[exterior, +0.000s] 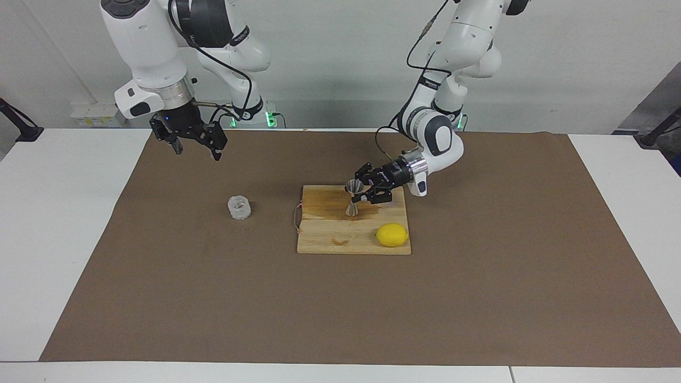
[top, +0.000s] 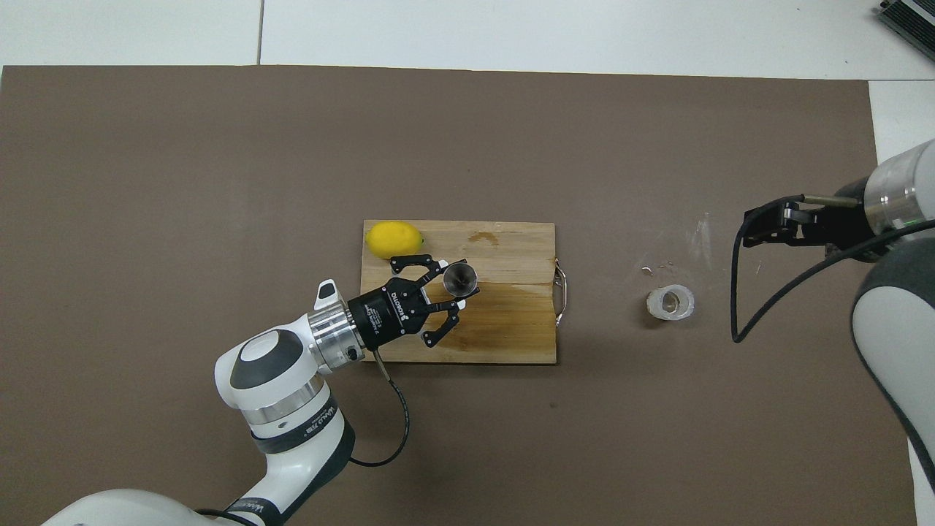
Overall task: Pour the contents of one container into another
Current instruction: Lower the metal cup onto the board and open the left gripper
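Note:
The robot's left gripper will stand the steel jigger on the wet stain of the wooden board, level with the wire handle (top: 474, 293). The jigger is now upright over the board's middle.
The steel hourglass jigger (exterior: 353, 199) (top: 460, 277) stands upright over the stained middle of the wooden board (exterior: 330, 242) (top: 511, 340). My left gripper (exterior: 359, 197) (top: 458, 283) is shut on its waist from the side. I cannot tell whether its foot touches the board. The knobbly whitish glass cup (exterior: 239, 207) (top: 670, 302) sits alone on the brown mat toward the right arm's end. My right gripper (exterior: 197, 151) (top: 752, 225) waits open in the air over the mat, apart from the cup.
A yellow lemon (exterior: 392, 234) (top: 394, 239) lies on the board's corner, close to the left gripper. The board has a dark wet stain and a wire handle (top: 560, 294) on the cup's side. The brown mat (exterior: 479, 298) covers most of the table.

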Robot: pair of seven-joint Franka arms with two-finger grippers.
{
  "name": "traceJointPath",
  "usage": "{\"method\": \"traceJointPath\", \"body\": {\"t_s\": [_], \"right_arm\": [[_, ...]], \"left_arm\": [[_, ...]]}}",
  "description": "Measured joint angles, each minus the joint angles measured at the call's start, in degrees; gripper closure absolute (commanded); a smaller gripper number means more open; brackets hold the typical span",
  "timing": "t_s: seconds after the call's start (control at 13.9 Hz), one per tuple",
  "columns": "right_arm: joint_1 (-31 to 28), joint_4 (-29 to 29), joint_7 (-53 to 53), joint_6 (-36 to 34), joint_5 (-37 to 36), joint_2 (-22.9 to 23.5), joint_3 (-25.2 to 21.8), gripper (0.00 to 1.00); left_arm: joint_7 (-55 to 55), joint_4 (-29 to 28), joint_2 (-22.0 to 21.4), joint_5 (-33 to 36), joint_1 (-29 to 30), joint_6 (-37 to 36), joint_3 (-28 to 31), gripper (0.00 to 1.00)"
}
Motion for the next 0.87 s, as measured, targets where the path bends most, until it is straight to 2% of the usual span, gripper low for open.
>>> {"method": "traceJointPath", "body": {"t_s": [0.87], "right_arm": [[0.0, 0.0, 0.0, 0.0, 0.0, 0.0, 0.0, 0.00]], "left_arm": [[4.6, 0.0, 2.6, -1.5, -2.5, 0.0, 0.0, 1.00]]}}
